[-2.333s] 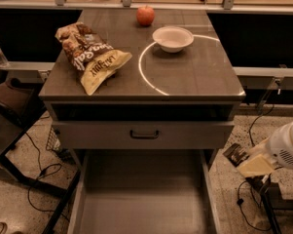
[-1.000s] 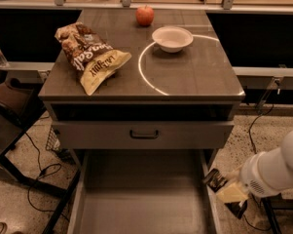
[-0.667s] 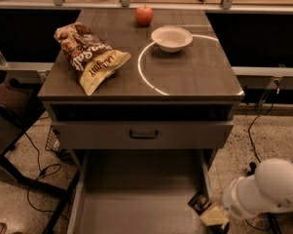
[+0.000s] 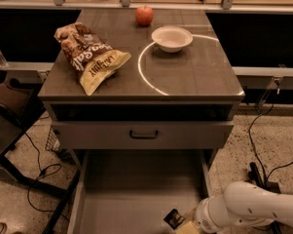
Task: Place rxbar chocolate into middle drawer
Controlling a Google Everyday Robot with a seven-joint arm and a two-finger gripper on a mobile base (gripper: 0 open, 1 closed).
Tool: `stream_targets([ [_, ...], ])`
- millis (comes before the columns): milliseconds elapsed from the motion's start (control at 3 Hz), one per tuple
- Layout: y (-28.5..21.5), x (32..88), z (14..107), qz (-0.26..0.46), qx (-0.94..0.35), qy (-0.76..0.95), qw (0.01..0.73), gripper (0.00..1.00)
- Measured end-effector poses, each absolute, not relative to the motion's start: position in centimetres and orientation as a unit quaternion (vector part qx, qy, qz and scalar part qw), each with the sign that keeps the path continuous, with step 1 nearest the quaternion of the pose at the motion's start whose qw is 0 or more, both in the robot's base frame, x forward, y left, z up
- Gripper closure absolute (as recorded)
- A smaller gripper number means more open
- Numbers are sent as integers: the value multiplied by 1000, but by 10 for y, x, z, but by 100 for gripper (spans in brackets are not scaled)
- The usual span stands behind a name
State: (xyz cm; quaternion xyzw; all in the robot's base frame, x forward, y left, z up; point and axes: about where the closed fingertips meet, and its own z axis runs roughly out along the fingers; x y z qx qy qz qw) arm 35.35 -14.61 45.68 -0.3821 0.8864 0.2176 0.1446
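Observation:
Next, my gripper lets go of the rxbar chocolate on the middle drawer's grey bottom (image 4: pixel 164 209), toward the side of the drawer that my white arm crosses.
The middle drawer (image 4: pixel 131 186) stands pulled out below the cabinet top, its bare grey floor showing. My gripper (image 4: pixel 181 224) is at the bottom edge of the camera view, over the drawer's front right part. It is shut on the rxbar chocolate (image 4: pixel 173 218), a small black bar with pale lettering that sticks out to the left of the fingers, just above the drawer floor. My white arm (image 4: pixel 248 211) reaches in from the lower right, across the drawer's right wall.
On the cabinet top lie a brown-and-yellow chip bag (image 4: pixel 90 55), a red apple (image 4: pixel 144 15) and a white bowl (image 4: pixel 172 38). The shut upper drawer front (image 4: pixel 143 134) with a dark handle hangs over the open drawer's back. Cables and a dark stand are on the floor to the left and right.
My gripper with the black bar has moved from beside the cabinet's right side down and leftwards, over the right wall and into the open drawer's front right area.

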Motion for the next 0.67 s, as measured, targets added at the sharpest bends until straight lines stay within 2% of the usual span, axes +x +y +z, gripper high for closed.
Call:
stream_targets([
  [667, -118, 395, 434, 242, -380, 875, 176, 100],
])
